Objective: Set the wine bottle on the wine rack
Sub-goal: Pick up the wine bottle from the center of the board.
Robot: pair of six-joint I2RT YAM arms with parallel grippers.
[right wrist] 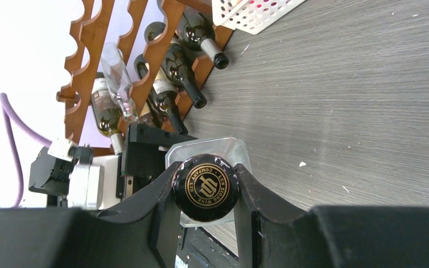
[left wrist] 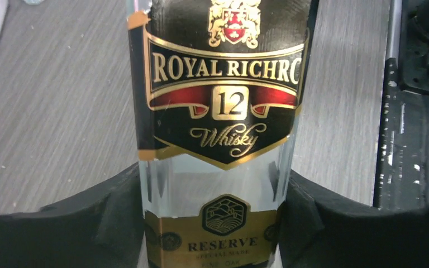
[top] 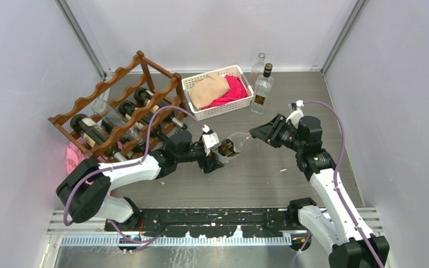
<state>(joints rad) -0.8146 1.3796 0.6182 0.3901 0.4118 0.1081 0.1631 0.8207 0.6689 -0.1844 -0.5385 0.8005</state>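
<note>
My right gripper is pinching the bottle's cap end-on, so it should back off and take the bottle's neck (top: pixel 246 139) from the side while my left gripper holds the bottle's body.
A clear whisky bottle (top: pixel 236 145) with a black and gold label (left wrist: pixel 223 100) hangs tilted above the table, neck end up, between both arms. My left gripper (top: pixel 219 152) has its fingers (left wrist: pixel 111 212) pressed against both sides of the bottle's body. My right gripper (top: pixel 255 134) is shut on the black cap (right wrist: pixel 205 187) at the neck end. The reddish-brown wine rack (top: pixel 124 100) stands at the back left, behind my left arm, and shows again in the right wrist view (right wrist: pixel 89 56). Several bottles (top: pixel 117 118) lie in it.
A white basket (top: pixel 240 71) with tan and pink cloths stands at the back centre. Two upright glass bottles (top: pixel 262 89) stand just right of it. A pink cloth (top: pixel 75 156) lies by the rack's near corner. Walls close in the left, right and back.
</note>
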